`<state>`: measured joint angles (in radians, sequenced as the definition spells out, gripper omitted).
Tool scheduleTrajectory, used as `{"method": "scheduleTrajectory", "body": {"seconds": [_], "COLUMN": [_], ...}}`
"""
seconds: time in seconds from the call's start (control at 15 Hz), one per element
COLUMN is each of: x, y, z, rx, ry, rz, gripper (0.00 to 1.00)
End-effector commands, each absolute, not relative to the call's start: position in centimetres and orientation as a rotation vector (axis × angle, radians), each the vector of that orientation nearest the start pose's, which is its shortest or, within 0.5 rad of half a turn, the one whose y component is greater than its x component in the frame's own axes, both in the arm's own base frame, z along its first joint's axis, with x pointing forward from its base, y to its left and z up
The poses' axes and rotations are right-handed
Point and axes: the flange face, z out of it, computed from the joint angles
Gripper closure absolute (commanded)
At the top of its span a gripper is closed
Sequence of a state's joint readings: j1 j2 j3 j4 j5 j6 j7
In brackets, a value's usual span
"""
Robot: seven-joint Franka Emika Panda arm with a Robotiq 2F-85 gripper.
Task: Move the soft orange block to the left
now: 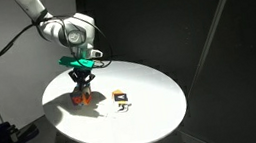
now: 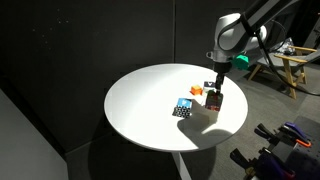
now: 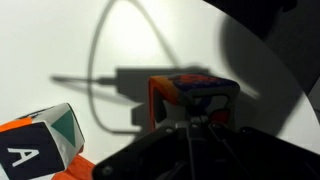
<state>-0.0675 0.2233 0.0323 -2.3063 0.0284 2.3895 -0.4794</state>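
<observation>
The robot's gripper will release the soft orange block on the bare white table slightly closer to its front edge point(image 1: 81, 110). The block is still held in the air near the round table's edge and needs to be lowered first.
The soft orange block point(image 1: 84, 102) is held in the air over the round white table point(image 1: 158, 103) near its edge. It looks dark red in an exterior view point(image 2: 215, 101). My gripper point(image 1: 82, 85) points straight down and holds it, with its fingers closed around the block's top; it also shows in an exterior view point(image 2: 215, 88). In the wrist view the block point(image 3: 190, 97) fills the space between the jaws point(image 3: 195, 118), orange-red with bluish patches, and the fingertips are lost in shadow.
An orange-topped white block with black markings point(image 1: 120, 95) point(image 2: 197, 90) point(image 3: 40, 142) lies close by. A blue-and-white cube point(image 2: 183, 107) point(image 1: 125, 106) lies beside it. The table edge is near the gripper. Dark curtains surround the table.
</observation>
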Motion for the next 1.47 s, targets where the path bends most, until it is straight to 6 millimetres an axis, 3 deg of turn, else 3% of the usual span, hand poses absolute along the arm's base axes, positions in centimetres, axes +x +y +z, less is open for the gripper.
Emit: {"method": "scheduleTrajectory", "body": {"seconds": [0.0, 0.8, 1.4], "x": [52.0, 51.7, 51.8], "y": [-2.1, -2.3, -1.8], "z": [23.6, 25.0, 23.6], "rx": [-2.993, -2.781, -2.702], "ry": [-0.738, -1.568, -1.68], "rz": [0.205, 0.246, 0.27], "gripper": [0.99, 0.99, 0.99]}}
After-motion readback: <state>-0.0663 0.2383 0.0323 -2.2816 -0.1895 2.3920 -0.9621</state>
